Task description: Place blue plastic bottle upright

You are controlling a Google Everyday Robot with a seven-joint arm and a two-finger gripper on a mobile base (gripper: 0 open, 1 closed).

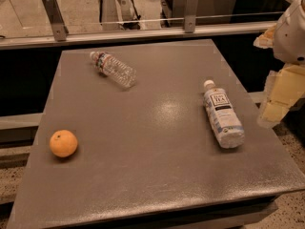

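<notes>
I need to grip the blue plastic bottle's upper part (pixel 214 97), just below its white cap, so its base can swing down.
The blue plastic bottle (pixel 221 114) lies on its side on the right part of the grey table (pixel 152 142). Its white cap points toward the far edge and its white-and-blue label faces up. My gripper (pixel 279 97) hangs at the right edge of the view, beyond the table's right side and to the right of the bottle, apart from it. It holds nothing that I can see.
A smaller ribbed clear bottle (pixel 113 68) lies on its side at the far left. An orange (pixel 63 143) sits near the left edge. A glass railing with metal posts (pixel 190 4) runs behind the table.
</notes>
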